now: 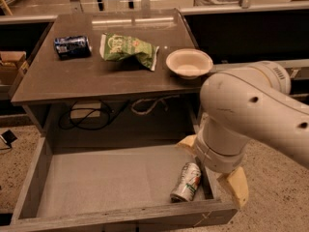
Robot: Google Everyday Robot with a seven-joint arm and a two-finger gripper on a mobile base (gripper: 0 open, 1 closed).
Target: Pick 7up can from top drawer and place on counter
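Observation:
My gripper will next move to the 7up can in the open top drawer and close around its body (189, 179), behind its silver near end.
The 7up can (187, 181) lies on its side in the front right corner of the open top drawer (120, 217), on its pale grey floor. My gripper (211, 167) hangs at the end of the big white arm over the drawer's right side, just right of and above the can. Its two tan fingers (234, 187) stand wide apart and hold nothing. The can is not between them. The counter (96, 79) is the dark tabletop behind and above the drawer.
On the counter lie a dark blue can (72, 46) at the back left, a green chip bag (128, 47) in the middle and a pale bowl (189, 63) at the right edge. Cables (91, 115) hang under the counter. A cardboard box (9, 66) stands at the left.

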